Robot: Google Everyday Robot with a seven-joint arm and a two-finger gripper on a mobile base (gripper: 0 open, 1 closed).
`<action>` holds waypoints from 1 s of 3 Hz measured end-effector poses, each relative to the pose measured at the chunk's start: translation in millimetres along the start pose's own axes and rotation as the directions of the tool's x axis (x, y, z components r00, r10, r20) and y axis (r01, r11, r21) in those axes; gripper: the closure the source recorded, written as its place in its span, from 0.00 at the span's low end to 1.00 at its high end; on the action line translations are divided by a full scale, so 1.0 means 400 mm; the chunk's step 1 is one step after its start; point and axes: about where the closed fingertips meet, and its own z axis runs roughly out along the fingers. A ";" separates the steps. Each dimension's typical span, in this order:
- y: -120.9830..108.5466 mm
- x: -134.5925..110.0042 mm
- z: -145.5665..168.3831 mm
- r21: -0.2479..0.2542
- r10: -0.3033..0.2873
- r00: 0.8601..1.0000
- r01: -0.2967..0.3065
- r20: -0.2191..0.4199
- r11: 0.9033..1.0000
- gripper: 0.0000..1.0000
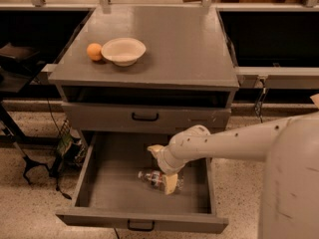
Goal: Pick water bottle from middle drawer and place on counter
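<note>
I should close my gripper around the middle of the water bottle (161,179), at its red-and-white label, white cap sticking out beside the fingers.
The middle drawer (94,183) is pulled open below the cabinet. The water bottle (151,178) lies on its side on the drawer floor, white cap to the left, red-and-white label in the middle. My gripper (163,167) reaches down into the drawer from the right, directly over the bottle. It is open: one cream fingertip (155,150) is behind the bottle and the other (171,184) lies in front of the bottle's right part. The bottle's right end is partly hidden by that finger. The counter (179,49) is the grey cabinet top above.
A cream bowl (123,50) and an orange (94,52) sit at the counter's left. A shut drawer front with a black handle (145,117) is above the open one. My arm (234,141) spans the right side. Cables and a stand (35,163) are on the floor at left.
</note>
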 end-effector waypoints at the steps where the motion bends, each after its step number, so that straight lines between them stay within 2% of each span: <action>1: -0.021 0.033 0.116 -0.039 0.034 0.999 -0.034 -0.006 0.999 0.00; 2: -0.011 0.062 0.195 -0.071 0.081 0.996 -0.082 -0.026 0.994 0.00; 3: 0.022 0.083 0.212 -0.063 0.142 0.989 -0.144 -0.044 0.988 0.00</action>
